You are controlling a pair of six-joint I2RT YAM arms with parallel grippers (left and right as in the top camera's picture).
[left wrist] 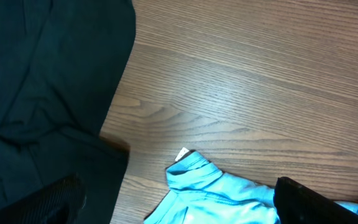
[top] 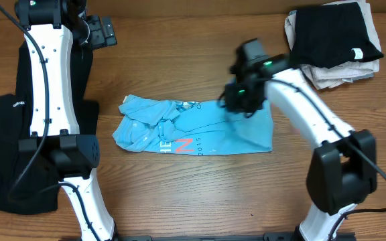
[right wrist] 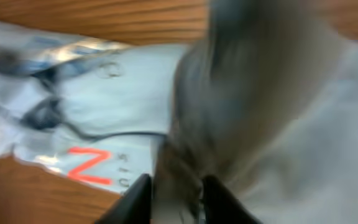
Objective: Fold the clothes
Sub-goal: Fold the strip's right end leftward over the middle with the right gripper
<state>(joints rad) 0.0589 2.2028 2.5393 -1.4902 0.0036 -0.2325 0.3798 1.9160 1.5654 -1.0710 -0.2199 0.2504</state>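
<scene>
The robot's left gripper needs to go next to the light blue T-shirt's bunched end (top: pixel 135 114) (left wrist: pixel 207 194), near its far corner beside the black garment, and close there.
The clothes are a light blue T-shirt (top: pixel 193 127) lying partly folded in the middle of the table, with orange and white lettering along its front edge. Its left end is bunched up. My right gripper (top: pixel 236 100) is low over the shirt's far right part. In the right wrist view its fingers (right wrist: pixel 138 202) stand a little apart with a blurred ridge of the shirt (right wrist: pixel 104 93) between them. My left gripper (top: pixel 99 30) hangs wide open at the far left, holding nothing. A corner of the shirt (left wrist: pixel 210 193) lies below that gripper (left wrist: pixel 182 208).
A black garment (top: pixel 5 154) lies spread at the left under my left arm and fills the left of the left wrist view (left wrist: pixel 42 93). A stack of folded clothes (top: pixel 334 40), black on top of pale ones, sits at the back right corner.
</scene>
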